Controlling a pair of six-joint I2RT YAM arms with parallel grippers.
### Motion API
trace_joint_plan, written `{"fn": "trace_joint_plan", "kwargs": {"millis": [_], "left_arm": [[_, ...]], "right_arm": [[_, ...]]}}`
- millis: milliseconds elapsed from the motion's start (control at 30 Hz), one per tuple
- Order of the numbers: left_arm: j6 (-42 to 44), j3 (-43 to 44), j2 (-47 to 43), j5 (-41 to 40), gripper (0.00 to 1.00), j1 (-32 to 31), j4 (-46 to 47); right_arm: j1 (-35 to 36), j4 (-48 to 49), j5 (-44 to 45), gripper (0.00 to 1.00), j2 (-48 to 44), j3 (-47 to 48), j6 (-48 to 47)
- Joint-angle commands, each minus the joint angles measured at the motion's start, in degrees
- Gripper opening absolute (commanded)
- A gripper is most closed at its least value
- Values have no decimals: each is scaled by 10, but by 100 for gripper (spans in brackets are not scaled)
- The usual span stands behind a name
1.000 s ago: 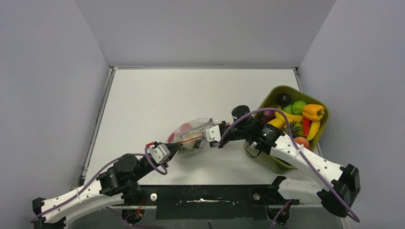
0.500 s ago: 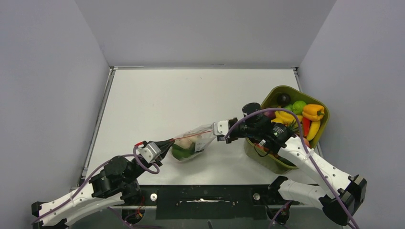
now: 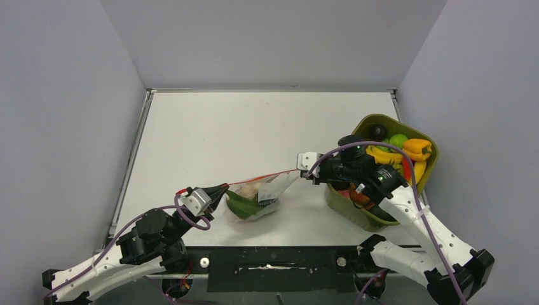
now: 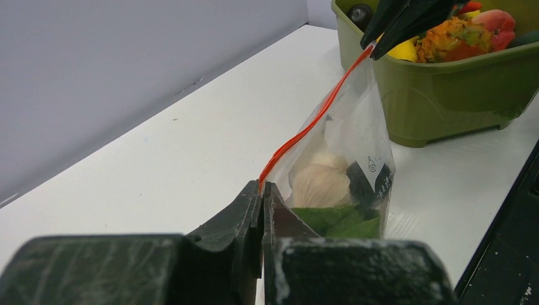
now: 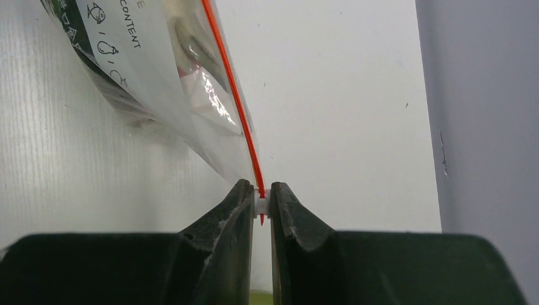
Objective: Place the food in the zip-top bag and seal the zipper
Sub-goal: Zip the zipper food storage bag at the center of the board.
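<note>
The clear zip-top bag will go down from my right gripper onto the bare white table [image 3: 287, 129] [image 5: 342, 151] near the back grey wall.
The clear zip-top bag [image 3: 259, 196] hangs stretched between my two grippers near the table's front. It holds a beige piece [image 4: 320, 184] and a green piece [image 4: 337, 220]. The orange-red zipper [image 3: 264, 176] runs taut along its top edge. My left gripper [image 3: 222, 190] is shut on the zipper's left end, also seen in the left wrist view [image 4: 262, 187]. My right gripper [image 3: 299, 171] is shut on the white slider [image 5: 260, 202] at the zipper's [image 5: 232, 95] right end. More food [image 3: 397, 155] lies in the olive-green tub.
The olive-green tub [image 3: 375, 122] stands at the right edge, close behind my right arm. Grey walls enclose the white table [image 3: 254, 127] on three sides. A black rail [image 3: 286, 260] runs along the near edge.
My right gripper has moved right toward the tub and my left gripper has drawn back left. The bag has stretched out between them and its zipper has pulled taut.
</note>
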Motion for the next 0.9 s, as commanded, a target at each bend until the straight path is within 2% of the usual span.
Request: {"fn": "trace_joint_plan", "kwargs": {"millis": [0,267,467,667,867], "left_arm": [[8,37,-11,-34,0,1,26],[4,36,-4,-32,0,1,26],[-2,44,9,-28,0,1,25],[-24,66,24,-23,23,1,-3],[-32,71,18,-33,38,1,-6]], "right_arm": [[-29,-16,54,0,-32,23,26],[-38,-16,54,0,-43,21,51],[-37,-13,-34,0,-50,18,46],[-37,26,-102,0,-47,-8,80],[-36,119,-122,0,-41,-34,146]]}}
